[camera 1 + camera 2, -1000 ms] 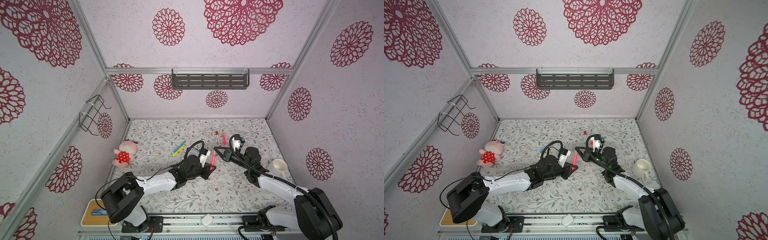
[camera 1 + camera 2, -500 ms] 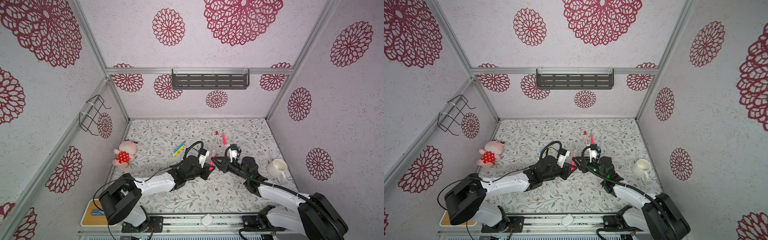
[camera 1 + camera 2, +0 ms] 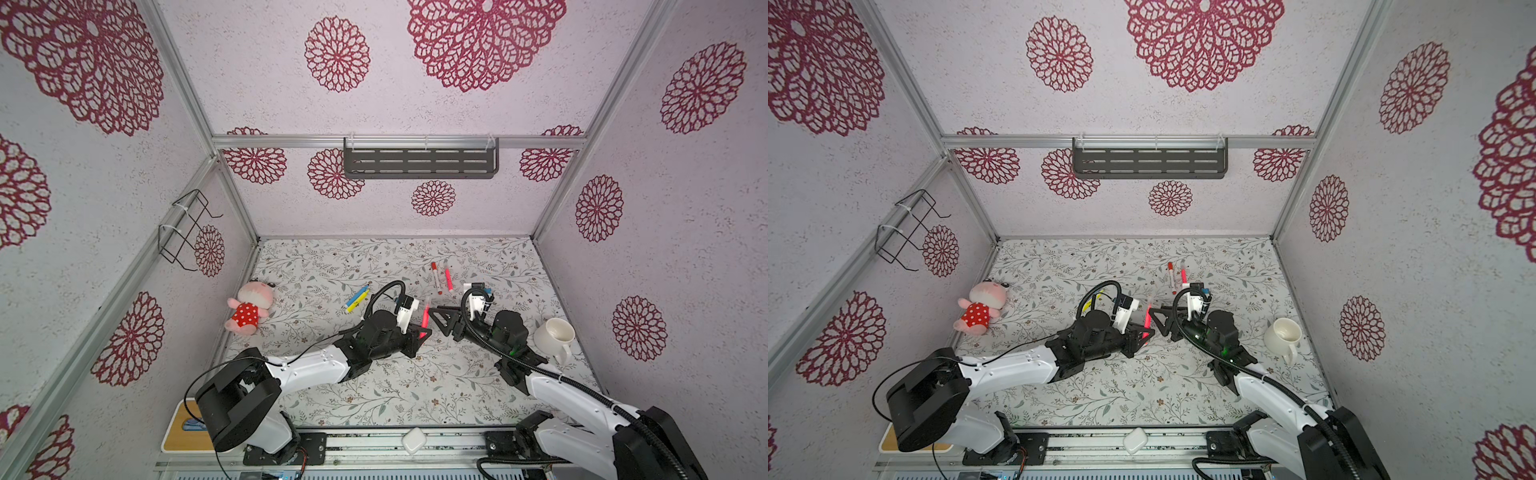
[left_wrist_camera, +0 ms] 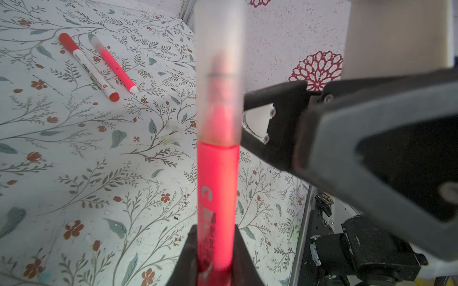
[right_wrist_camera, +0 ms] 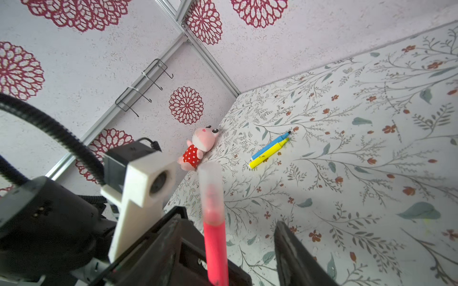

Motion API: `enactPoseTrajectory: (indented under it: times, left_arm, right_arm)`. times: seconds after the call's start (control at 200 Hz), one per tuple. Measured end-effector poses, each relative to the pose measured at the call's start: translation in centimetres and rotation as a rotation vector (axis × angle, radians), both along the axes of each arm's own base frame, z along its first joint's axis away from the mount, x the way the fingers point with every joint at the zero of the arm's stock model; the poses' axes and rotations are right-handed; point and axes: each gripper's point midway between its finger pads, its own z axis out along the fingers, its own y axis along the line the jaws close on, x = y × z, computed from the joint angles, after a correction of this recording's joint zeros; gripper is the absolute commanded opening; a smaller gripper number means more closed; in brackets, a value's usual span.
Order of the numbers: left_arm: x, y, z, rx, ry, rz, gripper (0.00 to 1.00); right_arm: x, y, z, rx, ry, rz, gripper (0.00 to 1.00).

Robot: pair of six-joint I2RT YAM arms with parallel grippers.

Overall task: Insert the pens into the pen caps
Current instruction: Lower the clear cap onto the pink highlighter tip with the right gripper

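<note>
The whitish pen cap sits shallow, with empty space above the pink pen's tip. Next, my right gripper takes the cap [image 5: 211,190] and pushes it farther down.
My left gripper [image 3: 422,334] [image 4: 214,257] is shut on the lower barrel of a pink pen [image 3: 424,318] [image 4: 216,185], holding it upright above the mat. A see-through whitish pen cap [image 4: 219,74] [image 5: 210,188] sits over the pen's upper end. My right gripper [image 3: 437,322] [image 5: 238,247] stands open right beside the capped end, its jaws apart and holding nothing. Farther back lie a red-capped pen [image 3: 435,277] [image 4: 86,65] and another pink pen [image 3: 448,280] [image 4: 116,66]. A blue pen [image 5: 270,144] and a yellow pen [image 5: 269,153] lie side by side, uncapped, to the left.
A white mug [image 3: 555,334] [image 3: 1283,334] stands at the right, close to my right arm. A pink plush toy [image 3: 249,309] [image 5: 198,148] lies by the left wall. A dark shelf [image 3: 419,164] hangs on the back wall.
My right gripper came down and left to the top of the held pink pen, then opened. The cap now sits on the pen. The left gripper has kept its hold.
</note>
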Motion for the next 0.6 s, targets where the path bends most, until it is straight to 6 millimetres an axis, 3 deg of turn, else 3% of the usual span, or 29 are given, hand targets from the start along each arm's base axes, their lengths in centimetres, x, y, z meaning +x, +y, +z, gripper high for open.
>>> enactPoseTrajectory:
  times: [0.135, 0.255, 0.6]
  left_arm:
    - [0.0, 0.0, -0.1, 0.001, 0.005, 0.001, 0.0]
    - [0.0, 0.0, -0.1, -0.001, 0.007, 0.002, 0.0]
    - [-0.1, 0.0, -0.1, -0.003, 0.008, -0.001, 0.0]
  right_arm:
    - [1.0, 0.3, 2.5, 0.017, -0.031, 0.01, 0.61]
    - [1.9, 0.9, 3.4, 0.014, -0.029, 0.023, 0.57]
    - [2.6, 2.1, 1.5, -0.019, 0.04, 0.059, 0.47]
